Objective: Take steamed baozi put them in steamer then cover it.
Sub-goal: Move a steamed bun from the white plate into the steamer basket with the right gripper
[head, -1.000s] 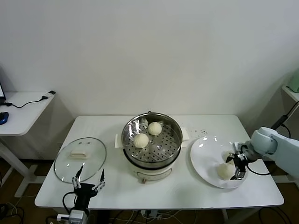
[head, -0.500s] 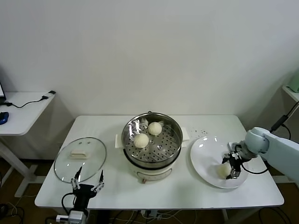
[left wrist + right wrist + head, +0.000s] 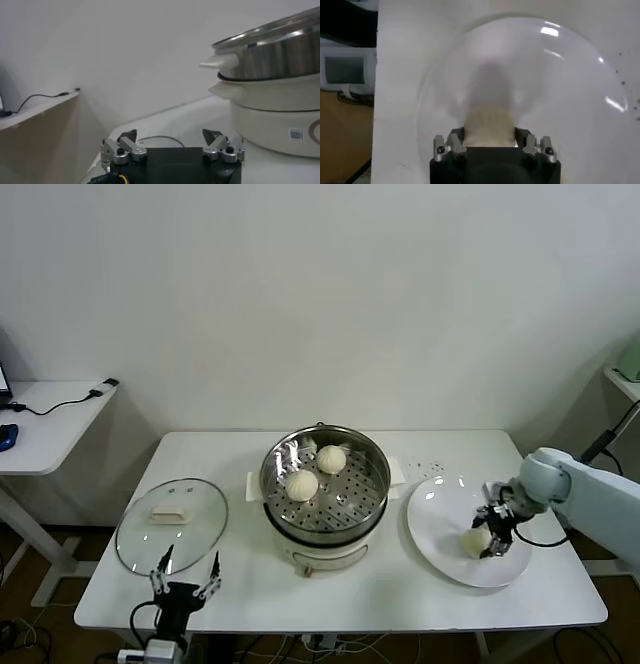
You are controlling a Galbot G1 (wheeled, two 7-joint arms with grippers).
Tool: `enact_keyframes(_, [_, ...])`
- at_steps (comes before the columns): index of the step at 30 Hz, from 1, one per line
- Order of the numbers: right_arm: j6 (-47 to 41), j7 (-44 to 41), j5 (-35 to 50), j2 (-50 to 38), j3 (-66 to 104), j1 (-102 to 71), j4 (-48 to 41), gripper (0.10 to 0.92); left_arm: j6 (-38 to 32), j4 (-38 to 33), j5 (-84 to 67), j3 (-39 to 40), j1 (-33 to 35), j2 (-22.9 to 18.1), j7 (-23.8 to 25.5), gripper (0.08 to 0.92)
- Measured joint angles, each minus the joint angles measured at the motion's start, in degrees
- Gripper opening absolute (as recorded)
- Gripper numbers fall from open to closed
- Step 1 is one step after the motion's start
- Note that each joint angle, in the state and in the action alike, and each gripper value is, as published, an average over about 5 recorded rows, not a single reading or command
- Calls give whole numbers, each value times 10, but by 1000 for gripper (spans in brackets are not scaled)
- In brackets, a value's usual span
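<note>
The third baozi will go down on the bare front part of the steamer's perforated tray (image 3: 329, 514) from my right gripper.
The steamer (image 3: 325, 494) stands mid-table with two baozi (image 3: 302, 483) (image 3: 331, 458) on its perforated tray. My right gripper (image 3: 490, 536) is low over the white plate (image 3: 440, 529), shut on a third baozi (image 3: 476, 539). In the right wrist view this baozi (image 3: 489, 125) fills the gap between the fingers (image 3: 454, 145). A fourth baozi does not show; the gripper may hide it. The glass cover (image 3: 172, 522) lies flat at the table's left. My left gripper (image 3: 185, 581) is parked open at the front-left edge, empty (image 3: 172, 142).
The steamer's steel wall and white base (image 3: 270, 75) rise close beside the left gripper. The plate (image 3: 520, 75) sits near the table's right and front edges. A white side desk (image 3: 50, 419) with a cable stands to the far left.
My right gripper has moved left over the plate and closed round the baozi, which has shifted slightly left with it. The left gripper has sunk a little.
</note>
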Motion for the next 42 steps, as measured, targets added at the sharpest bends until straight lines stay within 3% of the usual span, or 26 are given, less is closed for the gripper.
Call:
enact_keyframes(20, [312,-54,-49,178,-140,304,-11,675,4,-11,6,1,11,-7,0,823])
enact_keyframes(42, [420,-64,-112,348,-120,249,34,679,6,-16,9,-6,12,-9,0,823])
